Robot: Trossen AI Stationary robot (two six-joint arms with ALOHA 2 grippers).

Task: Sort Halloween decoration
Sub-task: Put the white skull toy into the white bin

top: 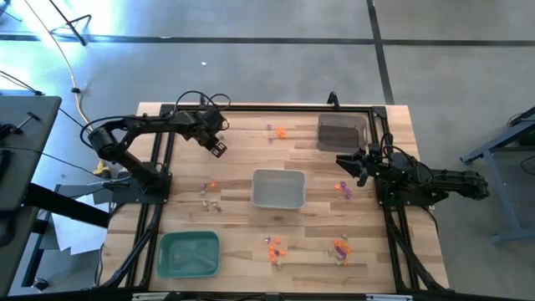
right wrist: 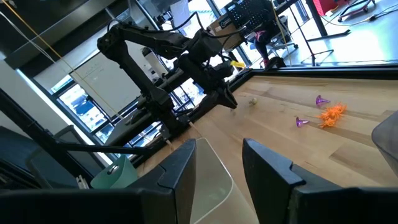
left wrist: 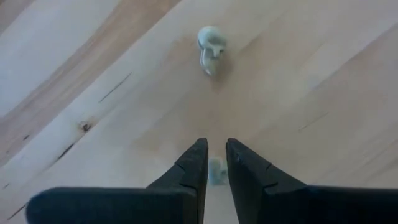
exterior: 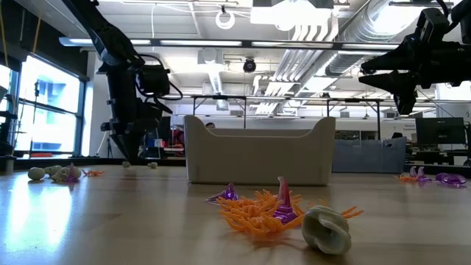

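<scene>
The pale trinket is back from the ends of my left gripper's fingers, so I should open the gripper, turn it and grip the trinket (left wrist: 217, 172) at the finger ends.
The Halloween decoration lies in small orange, purple and pale heaps on the wooden table (top: 242, 150): one (top: 277, 131) at the far side, one (top: 211, 194) at the left, two (top: 274, 248) (top: 339, 248) near the front edge. My left gripper (top: 219, 149) (left wrist: 216, 144) points down at the far left, nearly shut above a pale trinket (left wrist: 216, 169). Another pale trinket (left wrist: 211, 42) lies on the wood just beyond it. My right gripper (top: 347, 163) (right wrist: 219, 155) waits open and level at the right, nothing between its fingers. My left gripper has the pale trinket (left wrist: 216, 171) on the wood below its two fingers (left wrist: 194, 163), which come at it from above, pointing steeply down. The trinket shows through the narrow gap just behind the fingertips, on the wood below them.
A pale grey tray (top: 278, 189) stands mid-table, a green tray (top: 190, 253) at the front left, a dark tray (top: 341, 132) at the far right. A purple-and-orange heap (top: 343, 188) lies below my right gripper. Bare wood lies between the trays.
</scene>
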